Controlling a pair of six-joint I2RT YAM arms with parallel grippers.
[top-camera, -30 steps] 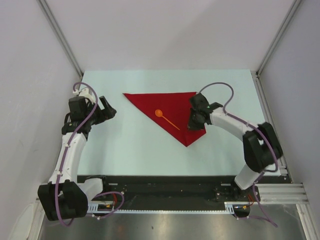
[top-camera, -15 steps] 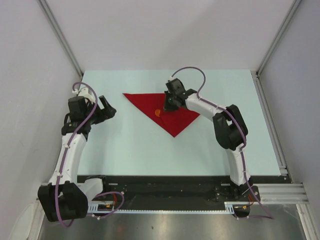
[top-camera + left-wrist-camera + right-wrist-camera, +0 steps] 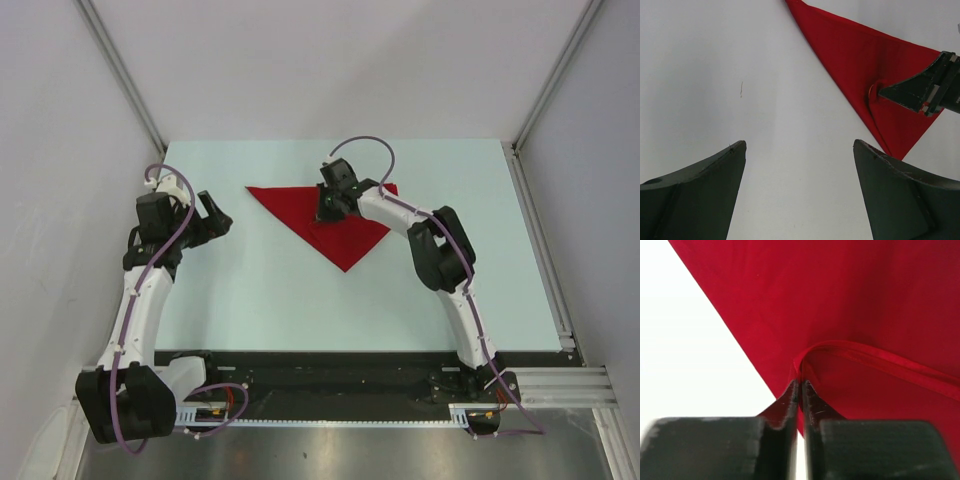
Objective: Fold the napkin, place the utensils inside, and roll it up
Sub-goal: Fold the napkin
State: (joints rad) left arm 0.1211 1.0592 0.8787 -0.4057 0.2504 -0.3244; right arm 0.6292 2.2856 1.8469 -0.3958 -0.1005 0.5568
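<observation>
The far corner (image 3: 251,189) (image 3: 794,2) of the red napkin is the pointed end nearest my left gripper. My left gripper should close on it to fold it inward.
The red napkin (image 3: 345,240) lies as a folded triangle on the table's far middle, its point toward me. My right gripper (image 3: 326,208) sits low over its middle, shut on a raised fold of the hem (image 3: 801,382); the cloth (image 3: 865,300) curls up between the fingertips. The left wrist view shows the napkin (image 3: 855,60) with that right gripper (image 3: 883,93) pinching it. The utensils are hidden; no spoon shows in any view. My left gripper (image 3: 214,216) hovers open left of the napkin, with bare table between its fingers (image 3: 800,145).
Pale table surface (image 3: 260,300) stretches between the napkin and the arm bases. Grey walls enclose the table on the left, right and back. The right arm reaches across the napkin's right part, its cable (image 3: 360,150) looping above.
My right gripper has carried the napkin's right corner leftward over the cloth. The orange spoon seen a second ago is now covered. The left arm has not moved.
</observation>
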